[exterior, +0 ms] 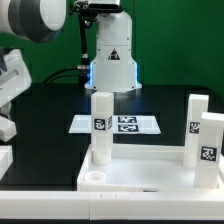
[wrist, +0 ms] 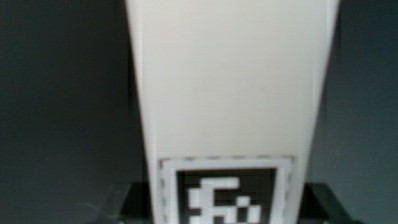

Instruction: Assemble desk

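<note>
The robot's gripper will set the white leg down on the black table (exterior: 50, 134) beside the marker board.
The white desk top (exterior: 140, 178) lies at the front of the exterior view. One white tagged leg (exterior: 101, 125) stands upright on its left side, and two more legs (exterior: 196, 118) (exterior: 208, 152) stand on its right. In the wrist view, another white leg (wrist: 231, 90) with a black-and-white tag (wrist: 222, 195) fills the picture, and my gripper (wrist: 217, 208) is shut on it, with a dark finger (wrist: 125, 203) pressed to each side. In the exterior view my arm (exterior: 12, 80) is at the left edge, where the fingertips are cut off.
The marker board (exterior: 117, 123) lies flat on the black table behind the desk top. The white robot base (exterior: 112, 60) with a warning triangle stands at the back. An open round corner socket (exterior: 92, 177) shows at the desk top's front left.
</note>
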You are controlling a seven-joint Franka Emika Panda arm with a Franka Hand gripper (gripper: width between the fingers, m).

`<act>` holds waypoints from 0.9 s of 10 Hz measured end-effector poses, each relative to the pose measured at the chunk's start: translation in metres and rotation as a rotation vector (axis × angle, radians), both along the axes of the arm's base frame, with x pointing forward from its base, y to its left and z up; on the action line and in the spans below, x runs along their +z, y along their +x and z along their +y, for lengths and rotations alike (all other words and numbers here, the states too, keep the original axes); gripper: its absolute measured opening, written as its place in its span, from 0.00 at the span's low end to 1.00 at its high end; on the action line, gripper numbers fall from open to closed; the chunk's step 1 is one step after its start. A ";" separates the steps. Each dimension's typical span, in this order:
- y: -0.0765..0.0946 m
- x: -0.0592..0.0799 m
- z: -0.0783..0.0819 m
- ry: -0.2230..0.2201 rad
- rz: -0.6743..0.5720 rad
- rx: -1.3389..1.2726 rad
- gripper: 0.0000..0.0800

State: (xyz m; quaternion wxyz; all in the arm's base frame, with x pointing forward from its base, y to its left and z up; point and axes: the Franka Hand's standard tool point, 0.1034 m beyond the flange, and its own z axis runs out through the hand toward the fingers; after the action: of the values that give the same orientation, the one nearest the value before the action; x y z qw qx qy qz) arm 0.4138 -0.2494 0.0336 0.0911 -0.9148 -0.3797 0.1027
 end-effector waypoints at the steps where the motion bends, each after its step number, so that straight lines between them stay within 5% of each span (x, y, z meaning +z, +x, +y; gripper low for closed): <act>1: -0.011 -0.002 0.012 -0.028 -0.002 -0.141 0.36; 4: -0.002 -0.015 0.058 -0.116 0.005 -0.619 0.36; 8: 0.001 -0.015 0.062 -0.168 0.026 -0.877 0.36; 9: -0.001 -0.018 0.070 -0.209 0.017 -1.040 0.36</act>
State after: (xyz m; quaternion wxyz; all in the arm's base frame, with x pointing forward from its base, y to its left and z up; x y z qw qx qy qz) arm 0.4128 -0.1790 0.0160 0.0413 -0.9857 0.1370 0.0888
